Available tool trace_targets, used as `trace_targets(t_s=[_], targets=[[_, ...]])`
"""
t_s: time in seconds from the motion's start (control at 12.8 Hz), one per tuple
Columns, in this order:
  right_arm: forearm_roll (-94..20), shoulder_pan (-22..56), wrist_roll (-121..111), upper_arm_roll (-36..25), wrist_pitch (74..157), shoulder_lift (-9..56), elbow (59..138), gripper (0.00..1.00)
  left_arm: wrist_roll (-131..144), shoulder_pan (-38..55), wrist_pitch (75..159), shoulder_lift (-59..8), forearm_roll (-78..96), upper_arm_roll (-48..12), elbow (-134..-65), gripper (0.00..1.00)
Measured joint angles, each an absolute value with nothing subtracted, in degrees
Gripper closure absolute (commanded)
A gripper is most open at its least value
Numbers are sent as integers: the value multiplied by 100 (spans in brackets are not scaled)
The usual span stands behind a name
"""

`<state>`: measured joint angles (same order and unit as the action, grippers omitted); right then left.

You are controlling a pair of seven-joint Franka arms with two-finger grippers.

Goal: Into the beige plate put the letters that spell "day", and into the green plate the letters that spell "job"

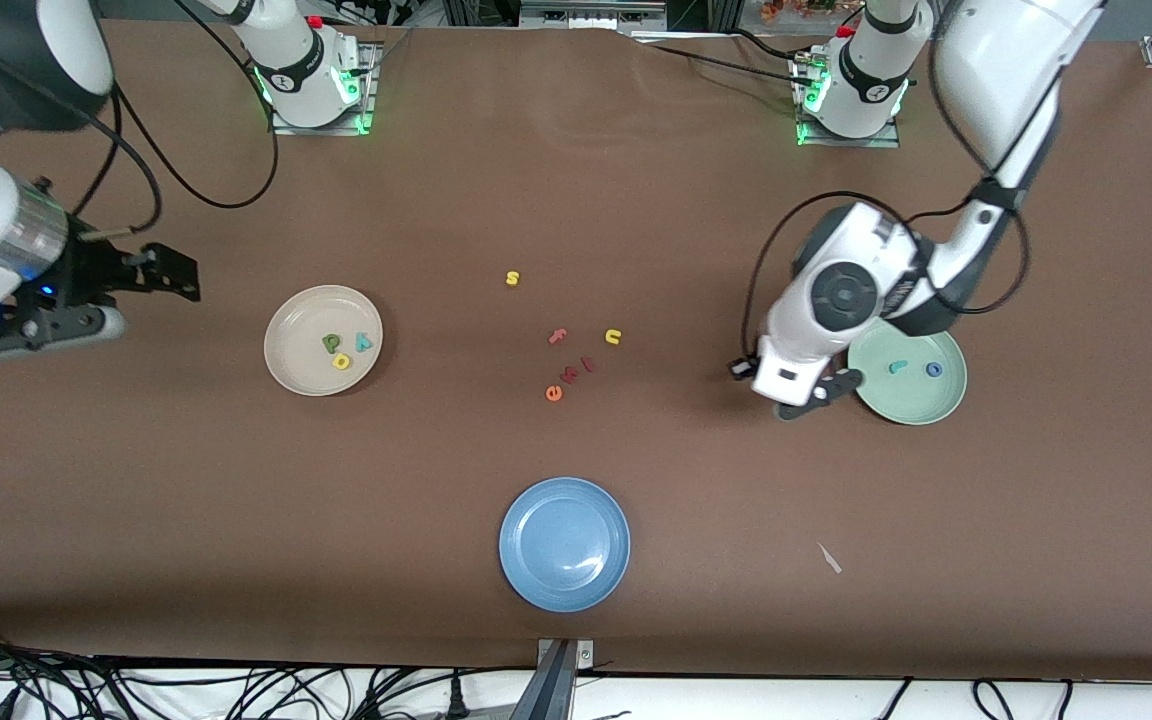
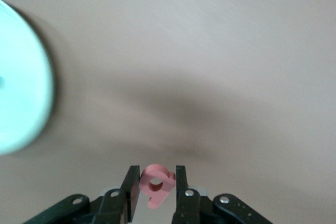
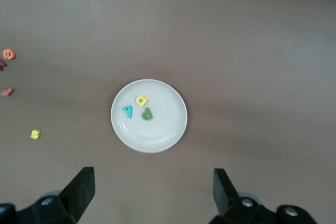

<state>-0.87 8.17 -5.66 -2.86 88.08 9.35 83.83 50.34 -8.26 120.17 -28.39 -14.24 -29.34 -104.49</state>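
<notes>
Next, my left gripper releases the red-pink b in the green plate, between the teal j and the green plate's near rim [image 1: 872, 354] [image 2: 24, 92].
My left gripper [image 1: 833, 386] hangs over the table just beside the green plate [image 1: 921, 402], at the rim toward the right arm's end. It is shut on the red-pink b [image 2: 156, 184], pinched between the two black fingers [image 2: 131, 178]. The green plate [image 2: 21, 93] holds the teal j [image 1: 897, 367] and the blue o [image 1: 934, 369]. In the beige plate [image 1: 288, 368] lie the green d [image 1: 332, 343], the yellow a [image 1: 341, 361] and the teal y [image 1: 364, 342]. My right gripper [image 1: 176, 275] waits open and empty above the table near the beige plate [image 3: 168, 129].
A blue plate [image 1: 564, 543] sits near the front edge. Loose letters lie mid-table: a yellow s [image 1: 512, 278], a pink f [image 1: 557, 336], a yellow u [image 1: 613, 337], an orange e [image 1: 554, 393] and two small red ones [image 1: 577, 370]. A pale scrap [image 1: 829, 558] lies nearer the camera than the green plate.
</notes>
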Motion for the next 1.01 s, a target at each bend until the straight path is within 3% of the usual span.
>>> trace_targets(t_s=[0.31, 0.47, 0.78, 0.86, 1.01], targets=[[-79, 662, -566, -220, 8536, 343, 8677, 0, 2695, -2184, 11547, -2647, -1425, -2912, -10517, 95], [-78, 649, -568, -220, 8536, 332, 8708, 0, 1764, -2814, 11595, -2791, -1453, -2898, -10631, 88], [-78, 645, -568, -220, 8542, 369, 8759, 0, 1479, -2869, 11687, -3108, -1491, -2998, -10726, 84], [-78, 639, -568, -225, 8542, 379, 8768, 0, 1532, -2703, 11685, -3124, -1491, -3020, -10802, 73], [-78, 604, -569, -277, 8553, 379, 8755, 0, 1596, -2483, 11689, -3150, -1491, -3020, -10995, 35]])
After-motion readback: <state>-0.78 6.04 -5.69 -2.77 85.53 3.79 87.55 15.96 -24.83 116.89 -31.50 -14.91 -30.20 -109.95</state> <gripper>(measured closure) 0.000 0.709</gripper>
